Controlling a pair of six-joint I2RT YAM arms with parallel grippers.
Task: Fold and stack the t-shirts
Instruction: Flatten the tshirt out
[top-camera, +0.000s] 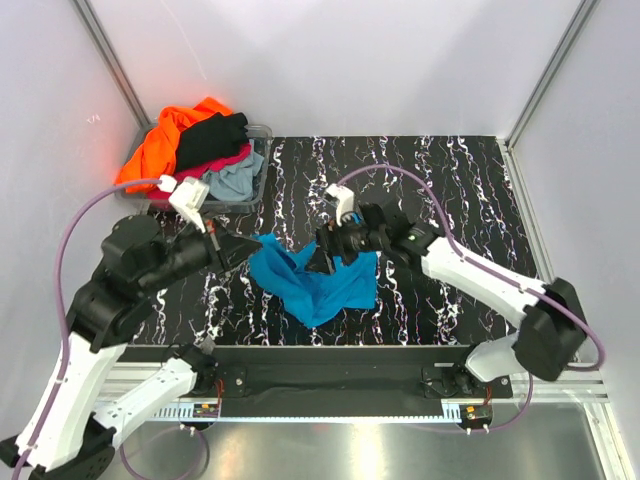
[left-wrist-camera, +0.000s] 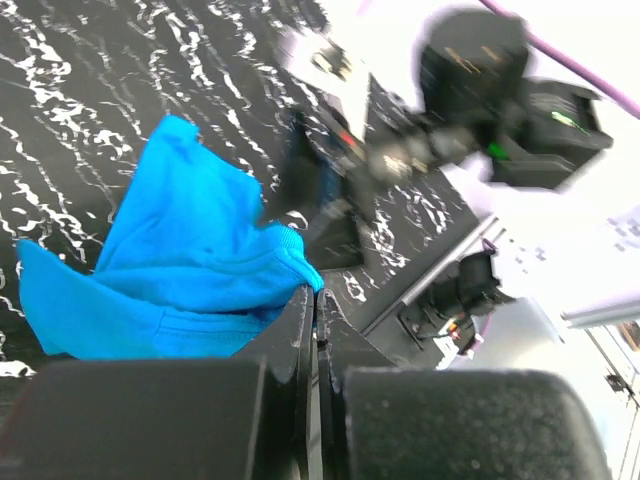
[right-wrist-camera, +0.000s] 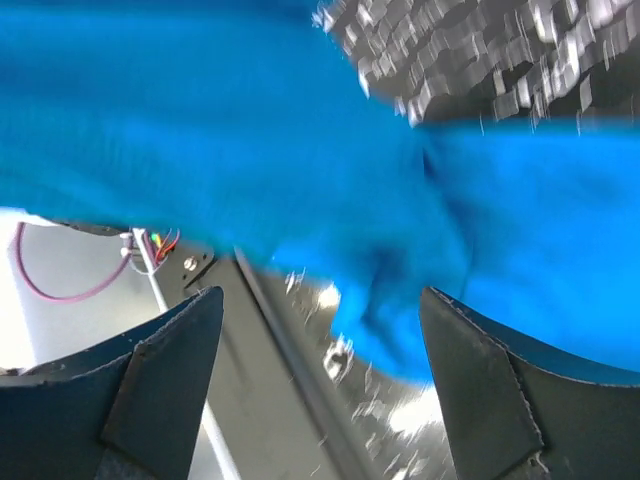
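Note:
The turquoise-blue t-shirt lies crumpled below the collar in the robot's left gripper, so the right gripper needs to take the t-shirt's edge nearby (top-camera: 290, 254) and stretch it before folding.
The turquoise-blue t-shirt (top-camera: 322, 288) lies crumpled on the black marbled table, in front of both arms. My left gripper (top-camera: 256, 246) is shut on the shirt's left edge. In the left wrist view the blue hem (left-wrist-camera: 190, 250) is pinched at the tips of the closed gripper (left-wrist-camera: 316, 292). My right gripper (top-camera: 320, 262) is open, just above the shirt's upper middle. In the right wrist view the blurred blue cloth (right-wrist-camera: 300, 150) hangs in front of the gripper (right-wrist-camera: 320, 305) and its spread fingers; nothing is between them.
A clear plastic bin (top-camera: 258, 188) stands at the back left. It holds an orange shirt (top-camera: 165, 140), a black one (top-camera: 212, 138), a crimson-pink one (top-camera: 228, 160) and a grey one (top-camera: 236, 178). White walls enclose the table; the metal frame runs along the near edge.

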